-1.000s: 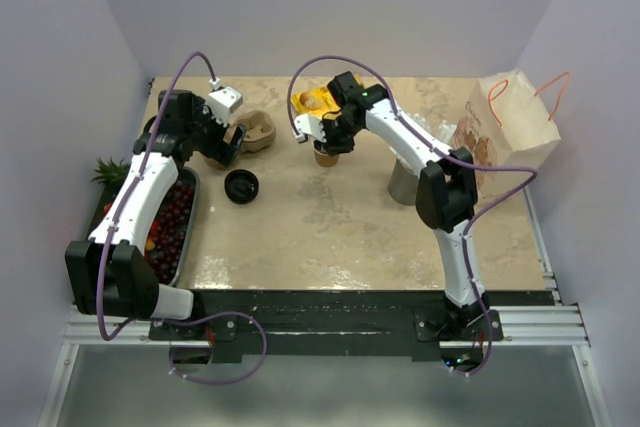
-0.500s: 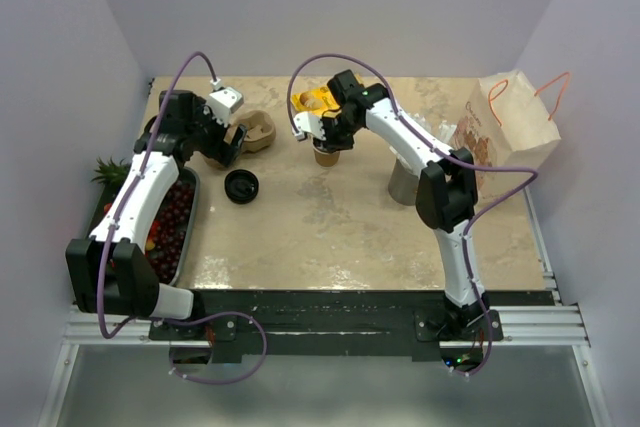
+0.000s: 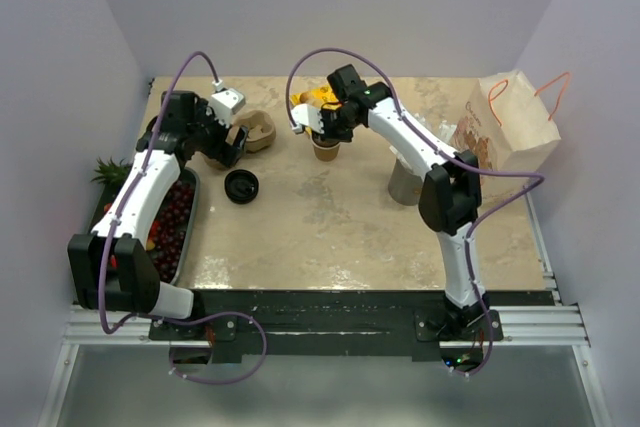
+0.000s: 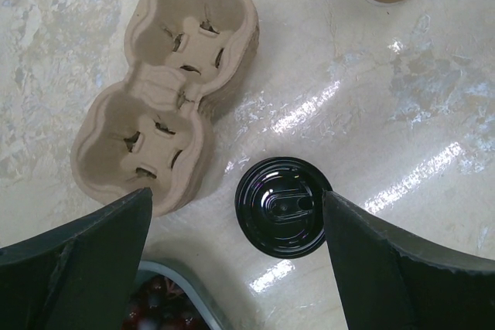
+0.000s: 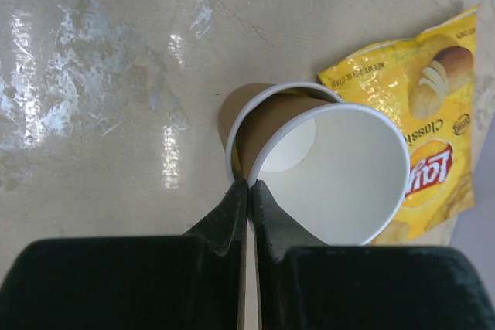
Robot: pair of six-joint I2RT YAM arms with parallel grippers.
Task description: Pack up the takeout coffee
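The tan cup will go down on the bare table [image 3: 343, 220] in front of the second tan cup, put there by my right gripper.
A tan paper cup [image 5: 352, 179], white inside, hangs tilted from my right gripper [image 5: 249, 184]. The gripper is shut on the cup's rim, one finger inside and one outside. A second tan cup [image 5: 230, 113] stands right under the held one, its rim showing behind. In the top view the cups [image 3: 326, 150] sit below the right gripper [image 3: 322, 133] at the table's back middle. The round black lid [image 4: 283, 206] lies flat on the table between the wide-open fingers of my left gripper [image 4: 236, 260], which hovers above it. The lid [image 3: 241, 186] is left of the cups.
A tan pulp two-cup carrier [image 4: 166, 125] lies just behind the lid. A yellow chip bag [image 5: 433, 113] lies beside the cups. A grey cup of straws [image 3: 405, 183] and a paper bag [image 3: 515, 122] stand at the right. A tray of red fruit [image 3: 170, 227] is at the left edge.
My right gripper has closed onto the cup's rim and drawn back and up a little, tilting the cup. The left arm has hardly moved.
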